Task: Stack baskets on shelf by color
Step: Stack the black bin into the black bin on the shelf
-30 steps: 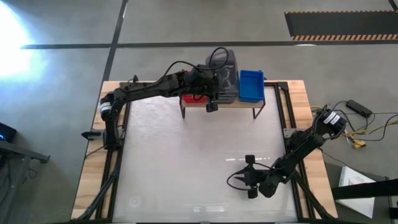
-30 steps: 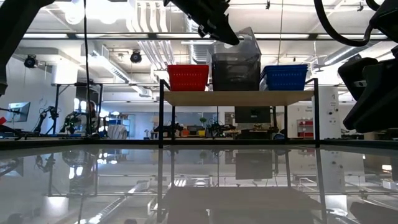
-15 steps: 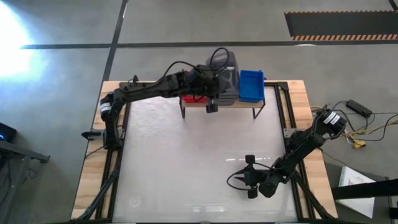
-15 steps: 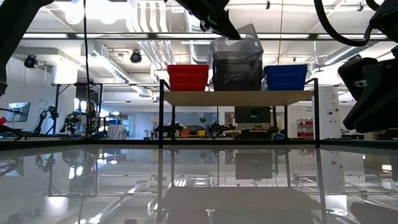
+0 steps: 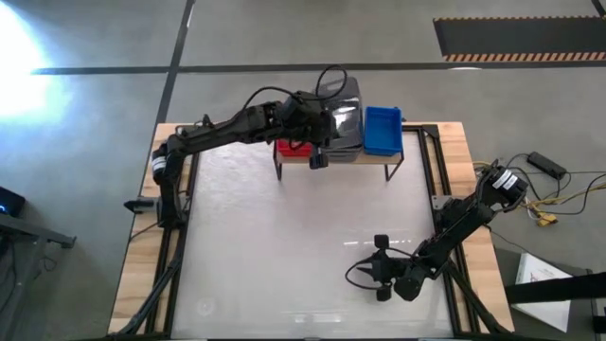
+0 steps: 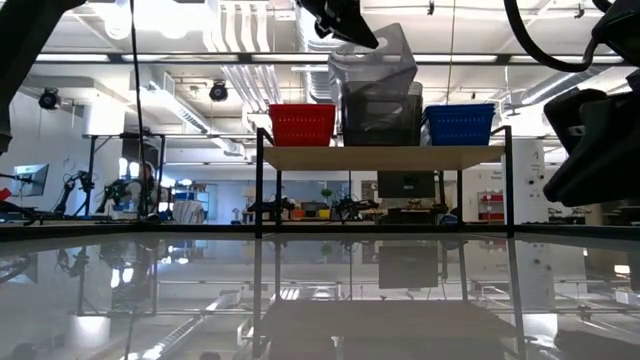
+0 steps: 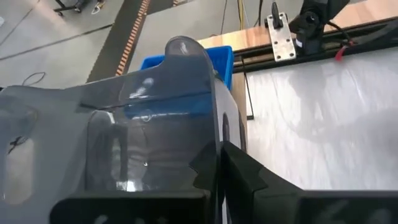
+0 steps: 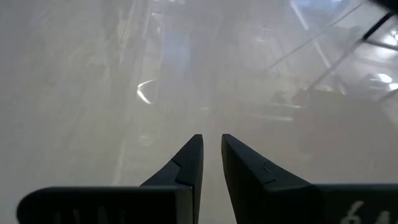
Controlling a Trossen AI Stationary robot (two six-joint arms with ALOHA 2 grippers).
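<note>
The top grey basket is tilted above the grey stack, so my left gripper should set it down there, open and grip its side rim (image 7: pixel 217 121) again to level it.
The light-wood shelf (image 5: pixel 371 159) stands at the table's far edge. It bears a red basket (image 6: pixel 302 124), a stack of dark grey baskets (image 6: pixel 380 118) and a blue basket (image 6: pixel 458 123). My left gripper (image 7: pixel 214 163) is above the grey stack, shut on the top grey basket (image 6: pixel 372 58), which sits tilted above the others. My right gripper (image 5: pixel 367 273) rests low near the table's front right. Its fingers (image 8: pixel 193 155) are a narrow gap apart with nothing between them. My left gripper pinches a side wall of the top grey basket at its rim (image 7: pixel 213 127), one finger inside the basket and one finger (image 7: pixel 239 171) outside. The fingers slant down from the table's left side. The basket hangs tilted, raised above the grey stack (image 5: pixel 347 144).
Black frame rails (image 5: pixel 437 180) run along the table's sides. The white tabletop (image 5: pixel 303 237) lies between the shelf and my right arm. Beyond the table the low view shows a workshop room.
My left gripper has gone up and a little toward the table's left with the top grey basket. The basket lay tipped on the grey stack. It now stands higher, still tilted. My right arm has kept still.
</note>
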